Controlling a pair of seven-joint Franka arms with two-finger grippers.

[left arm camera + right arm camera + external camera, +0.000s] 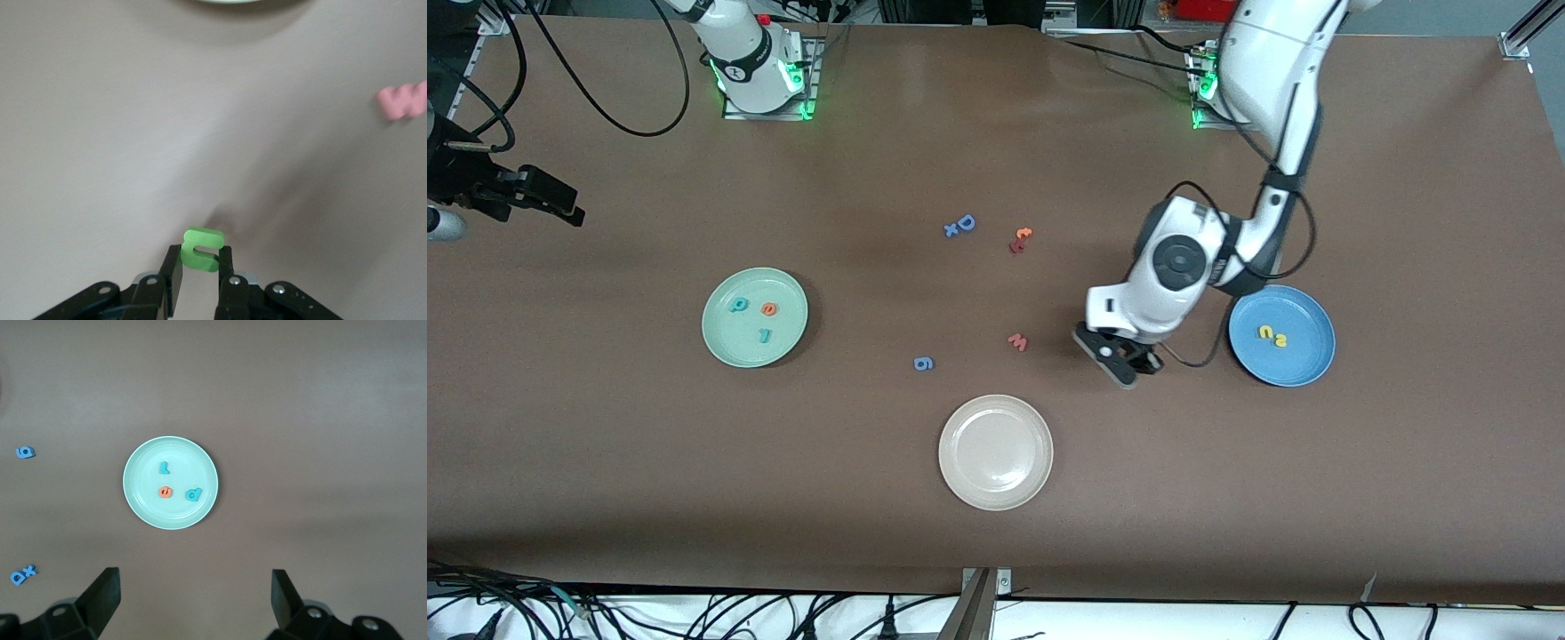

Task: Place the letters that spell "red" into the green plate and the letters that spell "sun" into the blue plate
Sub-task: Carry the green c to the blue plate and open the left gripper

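My left gripper releases the green letter next in the blue plate (1265, 354) beside the yellow letters, toward the beige-white plate.
My left gripper (1125, 363) (200, 259) is shut on a small green "u"/"n" letter (202, 249), low over the bare table between a pink "w" and the blue plate (1309, 357). Two yellow letters (1272, 336) lie in that blue plate. The green plate (734, 342) (143, 490) holds a teal "d"/"p" shape (738, 304), an orange "e" (769, 309) and a small teal "r" (764, 335). My right gripper (565, 207) (193, 593) hangs open and empty, high over the right arm's end of the table.
A beige-white plate (996, 484) lies nearest the front camera. Loose letters lie mid-table: the pink "w" (1018, 342) (402, 101), a blue "6" (924, 363), a blue "D" with an "x" (960, 225), and a small orange-red pair (1021, 238).
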